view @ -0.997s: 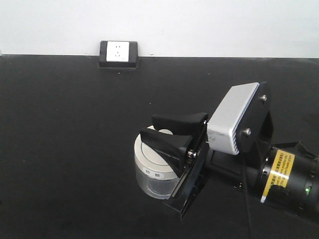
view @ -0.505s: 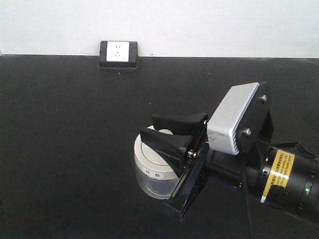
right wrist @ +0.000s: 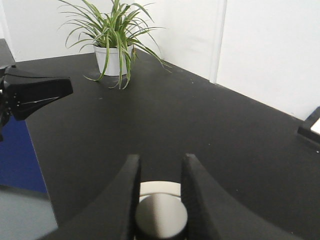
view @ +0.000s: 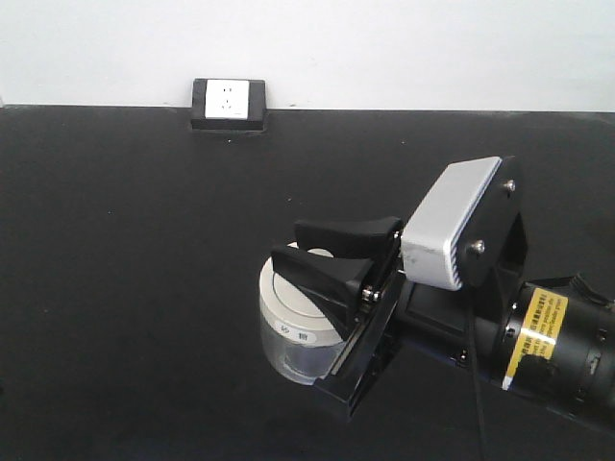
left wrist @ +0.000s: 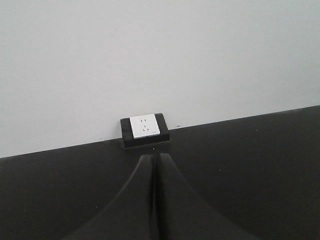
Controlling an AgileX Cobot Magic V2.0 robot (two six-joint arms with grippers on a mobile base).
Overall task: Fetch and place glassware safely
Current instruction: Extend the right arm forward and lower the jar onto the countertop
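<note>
The clear jar will go down on the open middle of the black table [view: 306, 279] from my right gripper.
The glassware [view: 291, 338] is a squat clear jar with a cream-white lid [right wrist: 159, 188], held in the air above the black table [view: 125, 269]. My right gripper [view: 332, 252] reaches in from the right, and its two black fingers [right wrist: 131, 172] press on either side of the lid's round knob [right wrist: 161, 216]. My left gripper [left wrist: 152, 159] is shut with nothing between its fingers and points at the wall socket. It also shows as a dark shape, the left gripper [right wrist: 35, 92], in the right wrist view.
A white wall socket in a black frame [view: 229, 104] sits at the table's back edge under the white wall. A potted spider plant [right wrist: 114, 45] stands at a far corner of the table. The table edge [right wrist: 37, 165] drops to a blue and grey floor.
</note>
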